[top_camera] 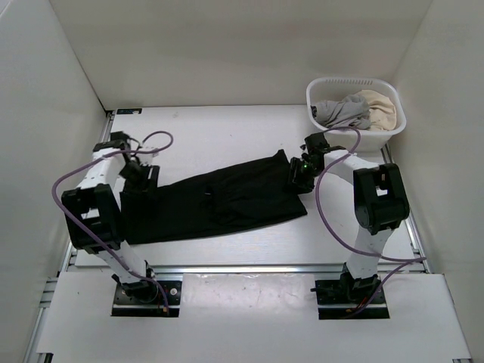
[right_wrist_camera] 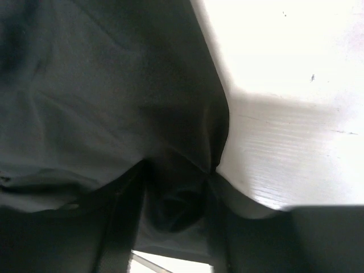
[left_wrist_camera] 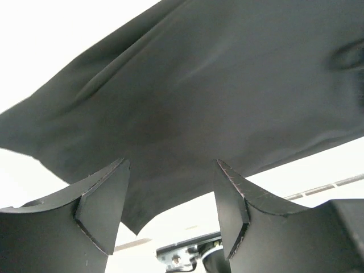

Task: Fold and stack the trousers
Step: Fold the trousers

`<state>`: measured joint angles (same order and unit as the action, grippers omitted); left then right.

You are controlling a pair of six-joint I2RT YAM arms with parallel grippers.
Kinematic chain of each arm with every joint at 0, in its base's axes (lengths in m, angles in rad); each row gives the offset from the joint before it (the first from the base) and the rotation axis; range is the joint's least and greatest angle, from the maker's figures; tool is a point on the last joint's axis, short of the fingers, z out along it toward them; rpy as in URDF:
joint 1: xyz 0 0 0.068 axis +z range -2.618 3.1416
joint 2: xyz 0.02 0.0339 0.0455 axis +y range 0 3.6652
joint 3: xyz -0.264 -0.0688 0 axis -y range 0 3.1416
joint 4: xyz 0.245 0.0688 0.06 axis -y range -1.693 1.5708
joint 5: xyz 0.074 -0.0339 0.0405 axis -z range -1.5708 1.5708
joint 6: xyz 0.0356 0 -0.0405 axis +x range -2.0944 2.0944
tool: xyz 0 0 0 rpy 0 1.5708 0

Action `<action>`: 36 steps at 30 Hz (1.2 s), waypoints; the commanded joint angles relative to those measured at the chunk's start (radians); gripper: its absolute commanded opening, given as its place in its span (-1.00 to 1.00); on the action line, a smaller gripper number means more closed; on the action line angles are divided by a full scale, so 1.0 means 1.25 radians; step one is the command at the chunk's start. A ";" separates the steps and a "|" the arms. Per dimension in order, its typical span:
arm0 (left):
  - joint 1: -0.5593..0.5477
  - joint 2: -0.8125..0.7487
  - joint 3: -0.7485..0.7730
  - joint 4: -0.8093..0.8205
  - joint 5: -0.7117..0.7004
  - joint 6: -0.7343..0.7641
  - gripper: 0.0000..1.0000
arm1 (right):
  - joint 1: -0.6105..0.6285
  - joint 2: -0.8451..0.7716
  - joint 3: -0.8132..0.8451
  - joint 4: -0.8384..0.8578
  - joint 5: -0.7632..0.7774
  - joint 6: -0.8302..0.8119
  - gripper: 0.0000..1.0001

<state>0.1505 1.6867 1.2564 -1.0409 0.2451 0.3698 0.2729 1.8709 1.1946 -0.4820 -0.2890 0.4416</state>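
Observation:
My right gripper is set to pinch their end point(top_camera: 296, 200) nearest the basket and drag the black trousers straighter before folding, as they lie slanted and far over on my left gripper's side.
The black trousers point(top_camera: 219, 200) lie flat across the table as a long, slanted band. My left gripper point(top_camera: 142, 180) hovers at their left end. In the left wrist view the left gripper point(left_wrist_camera: 170, 170) is open: the trousers point(left_wrist_camera: 216, 85) spread beyond the fingertips, and bare table shows between the fingers. My right gripper point(top_camera: 297, 180) sits on the band's right end. In the right wrist view the right gripper point(right_wrist_camera: 170, 193) has its dark fingers point(right_wrist_camera: 122, 227) apart, with a loose bunch of the trousers point(right_wrist_camera: 102, 85) lying between them.
A white laundry basket point(top_camera: 342, 80) at the back right holds grey point(top_camera: 340, 113) and beige point(top_camera: 378, 106) clothes. White walls close in the table on the left, back and right. A metal rail point(top_camera: 249, 268) runs along the near edge.

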 commanded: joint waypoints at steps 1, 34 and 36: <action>0.061 -0.047 -0.017 0.008 -0.010 0.018 0.42 | -0.015 0.008 -0.001 0.037 -0.040 -0.011 -0.08; 0.141 -0.029 -0.039 0.015 -0.039 0.059 0.47 | -0.076 0.039 0.002 0.008 -0.033 -0.099 -1.00; 0.141 -0.017 -0.032 0.024 -0.030 0.048 0.47 | -0.114 0.006 -0.007 -0.035 0.020 -0.099 -1.00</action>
<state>0.3199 1.6703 1.1995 -1.0344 0.1738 0.4297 0.1947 1.9385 1.2205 -0.4339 -0.3496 0.3283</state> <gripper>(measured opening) 0.732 0.011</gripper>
